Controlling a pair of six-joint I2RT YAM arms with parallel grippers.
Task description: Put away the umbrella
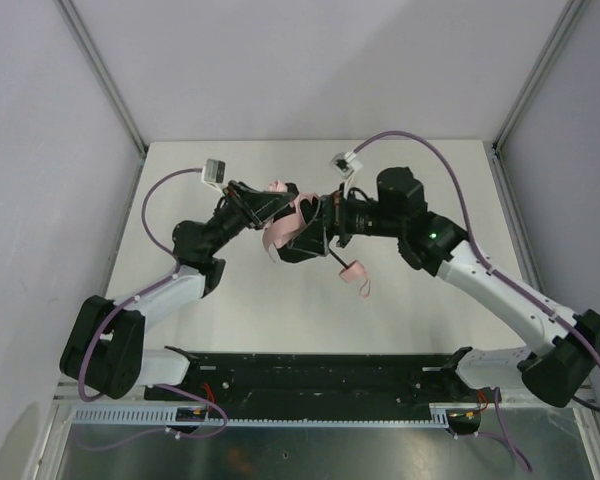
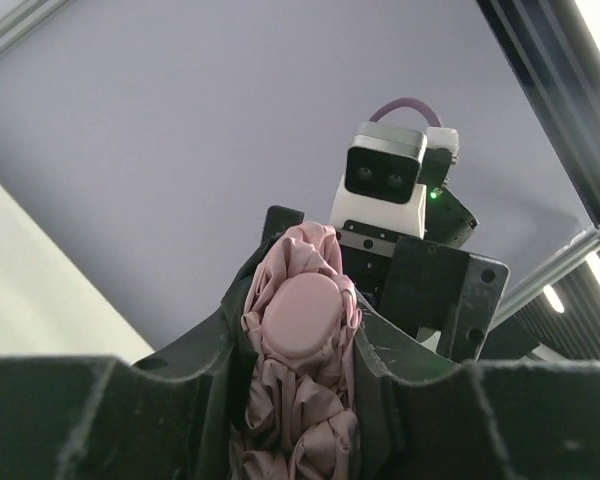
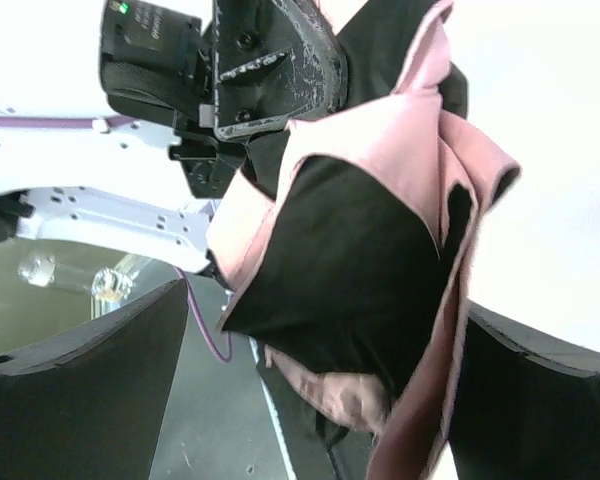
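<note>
The right gripper should next close on the umbrella's loose pink fabric [image 1: 273, 239], hanging on the near side beside my left gripper.
The umbrella [image 1: 280, 232] hangs above the table's middle between both arms, its pale pink fabric bunched and partly folded. Its black shaft sticks out toward the pink handle [image 1: 352, 268], with the thin strap [image 1: 364, 287] trailing below. My left gripper [image 1: 265, 208] is shut on the top end: in the left wrist view its jaws [image 2: 300, 350] squeeze crumpled pink fabric around the round pink cap [image 2: 305, 310]. My right gripper [image 1: 315, 228] faces it from the right. In the right wrist view its fingers [image 3: 80, 400] stand wide apart and open around the pink and black canopy [image 3: 350, 260].
The white table [image 1: 430, 180] has grey walls at the back and sides, with metal corner posts [image 1: 105, 80]. A black rail [image 1: 310, 370] runs across the near edge between the arm bases. The right wrist camera [image 2: 385, 180] sits just behind the umbrella's cap.
</note>
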